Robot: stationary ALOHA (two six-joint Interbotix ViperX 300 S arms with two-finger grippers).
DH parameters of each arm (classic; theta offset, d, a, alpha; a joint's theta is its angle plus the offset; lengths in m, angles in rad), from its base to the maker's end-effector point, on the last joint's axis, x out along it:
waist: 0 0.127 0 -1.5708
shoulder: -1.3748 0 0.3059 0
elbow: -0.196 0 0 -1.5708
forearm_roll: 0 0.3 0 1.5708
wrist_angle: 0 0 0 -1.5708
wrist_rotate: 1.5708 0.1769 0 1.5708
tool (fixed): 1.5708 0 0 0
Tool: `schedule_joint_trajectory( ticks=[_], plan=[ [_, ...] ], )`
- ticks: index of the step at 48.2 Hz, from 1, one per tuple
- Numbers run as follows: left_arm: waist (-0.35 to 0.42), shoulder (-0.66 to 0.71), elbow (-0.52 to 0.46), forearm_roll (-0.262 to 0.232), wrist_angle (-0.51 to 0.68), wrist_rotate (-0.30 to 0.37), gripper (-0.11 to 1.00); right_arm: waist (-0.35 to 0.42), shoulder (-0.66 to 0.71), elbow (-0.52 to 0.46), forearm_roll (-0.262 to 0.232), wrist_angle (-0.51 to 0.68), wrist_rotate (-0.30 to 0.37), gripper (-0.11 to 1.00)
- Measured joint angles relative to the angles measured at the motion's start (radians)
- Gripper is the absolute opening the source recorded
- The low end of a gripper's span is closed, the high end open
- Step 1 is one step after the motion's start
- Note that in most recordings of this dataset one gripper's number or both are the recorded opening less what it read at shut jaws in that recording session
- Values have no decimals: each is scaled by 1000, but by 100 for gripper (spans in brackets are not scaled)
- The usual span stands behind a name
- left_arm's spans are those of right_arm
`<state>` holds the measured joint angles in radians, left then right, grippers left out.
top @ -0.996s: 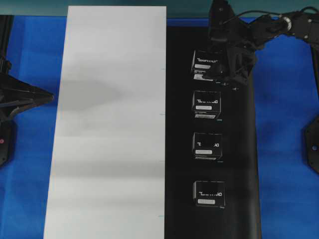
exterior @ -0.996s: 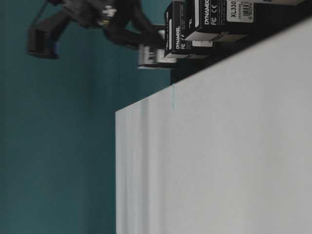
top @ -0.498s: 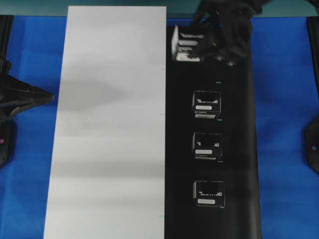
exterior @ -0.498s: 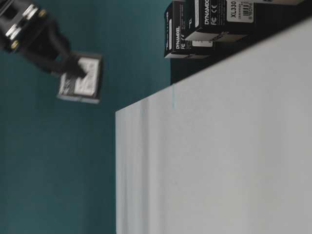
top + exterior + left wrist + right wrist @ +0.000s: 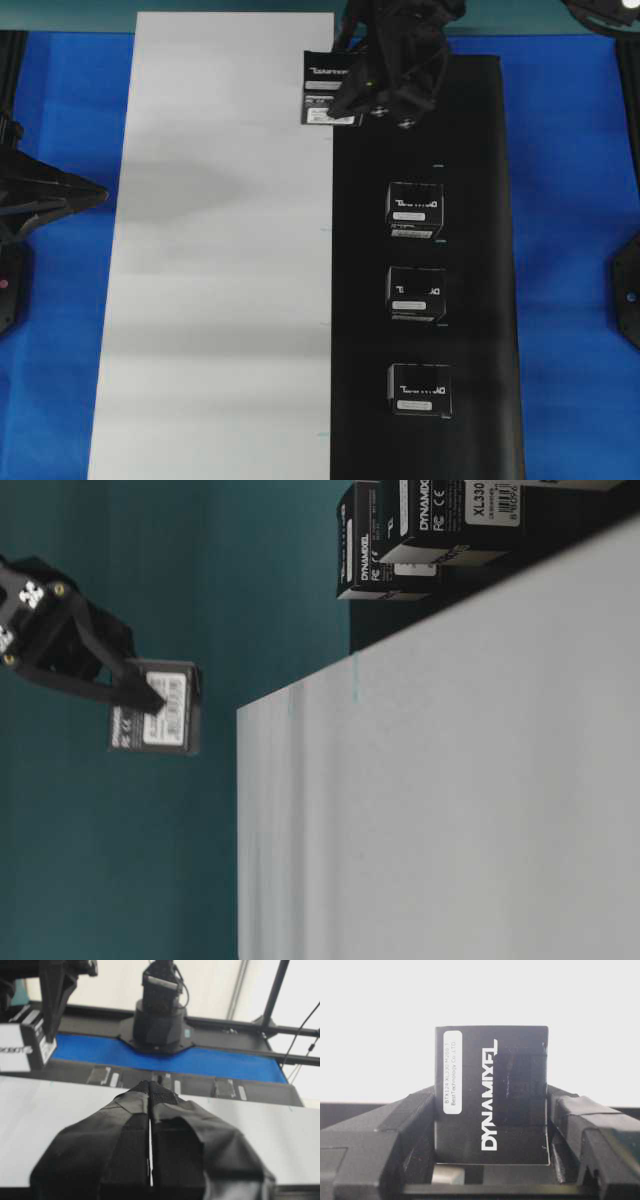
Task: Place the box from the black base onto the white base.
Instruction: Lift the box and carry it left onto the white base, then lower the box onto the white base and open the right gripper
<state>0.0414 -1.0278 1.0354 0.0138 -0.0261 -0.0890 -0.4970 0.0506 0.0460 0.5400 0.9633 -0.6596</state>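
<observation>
I will set the box, now in the air over the seam, on the white base's far end point(image 5: 303, 106), along the black base's seam, with my right gripper.
My right gripper point(image 5: 338, 95) is shut on the box point(image 5: 320, 86), a small black cuboid with white lettering and a white label strip. It hangs in the air over the far seam where the white base point(image 5: 220, 260) meets the black base point(image 5: 480, 200). In the right wrist view the box point(image 5: 491, 1095) sits squeezed between both fingers, with white board behind it. The table-level view shows the box point(image 5: 155, 708) well clear of the surface. Three look-alike boxes point(image 5: 414, 210) point(image 5: 415, 294) point(image 5: 419, 389) stand in a row on the black base. At the left edge rests my left gripper point(image 5: 150, 1091), shut and empty.
Blue cloth point(image 5: 570, 250) covers the table around both bases. The left arm point(image 5: 40, 195) lies over the cloth beside the white base's left edge. The right arm's mount point(image 5: 157, 1025) stands beyond the black base. A teal wall point(image 5: 120, 860) backs the far end.
The right gripper has lifted the farthest box off the black base and carried it left, to the edge of the white base. The left arm has not moved.
</observation>
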Motion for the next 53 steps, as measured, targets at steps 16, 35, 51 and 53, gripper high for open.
schedule_joint_trajectory(
  ticks=[16,35,51,53],
  plan=[
    [0,0,-2,0,0,0,-4,38,41,-8,-29,-63,8,59],
    [0,0,0,0,-2,0,-4,43,74,-8,-64,-97,8,59],
    [0,-2,-2,0,-2,0,-4,52,78,-6,-71,-103,9,66],
    [-2,-2,0,0,-2,0,-4,52,78,-5,-72,-103,9,70]
  ],
)
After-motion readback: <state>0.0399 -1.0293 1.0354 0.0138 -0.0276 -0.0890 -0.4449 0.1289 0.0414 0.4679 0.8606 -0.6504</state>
